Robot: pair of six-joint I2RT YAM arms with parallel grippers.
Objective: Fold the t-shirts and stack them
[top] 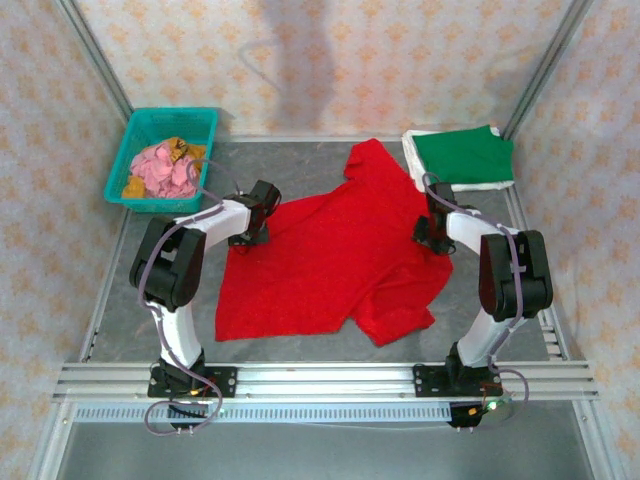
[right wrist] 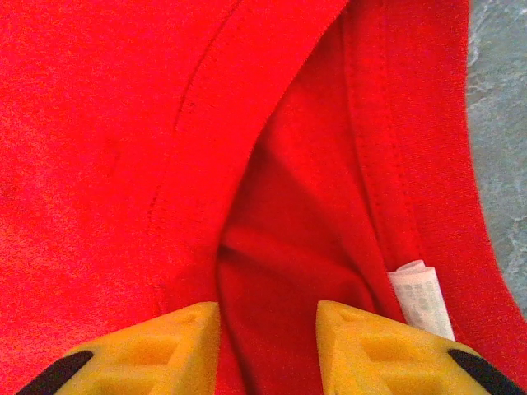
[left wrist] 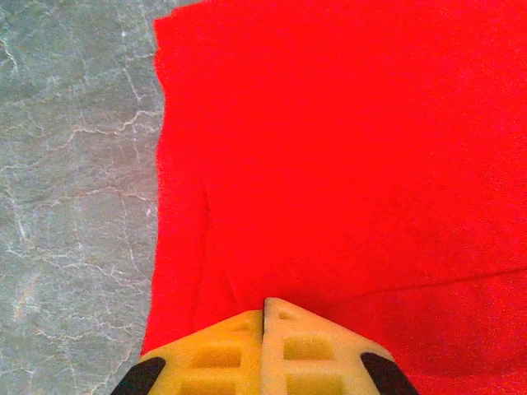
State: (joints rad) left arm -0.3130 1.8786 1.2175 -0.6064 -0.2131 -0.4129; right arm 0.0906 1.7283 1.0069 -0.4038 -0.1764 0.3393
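The red t-shirt's back edge slants and the robot's left gripper pinches short of the t-shirt's corner, so it should open, take that corner (left wrist: 168,30) and pull the back edge straight.
A red t-shirt (top: 330,260) lies spread flat in the middle of the table, with one sleeve towards the back. My left gripper (top: 248,238) is at its left edge; the yellow fingers meet at the tips (left wrist: 263,303) and creases in the red cloth (left wrist: 346,148) run into them. My right gripper (top: 432,232) is at the collar on the shirt's right side. Its fingers stand apart (right wrist: 268,309) with a raised fold of red cloth (right wrist: 272,247) between them, beside the white neck label (right wrist: 420,296). A folded dark green t-shirt (top: 462,155) lies on a folded white one (top: 412,150) at the back right.
A teal basket (top: 170,112) holding pink and yellow cloths stands at the back left. Grey marbled table (top: 130,290) shows left of the shirt (left wrist: 74,164) and right of the collar (right wrist: 498,123). Patterned walls and metal posts enclose the table.
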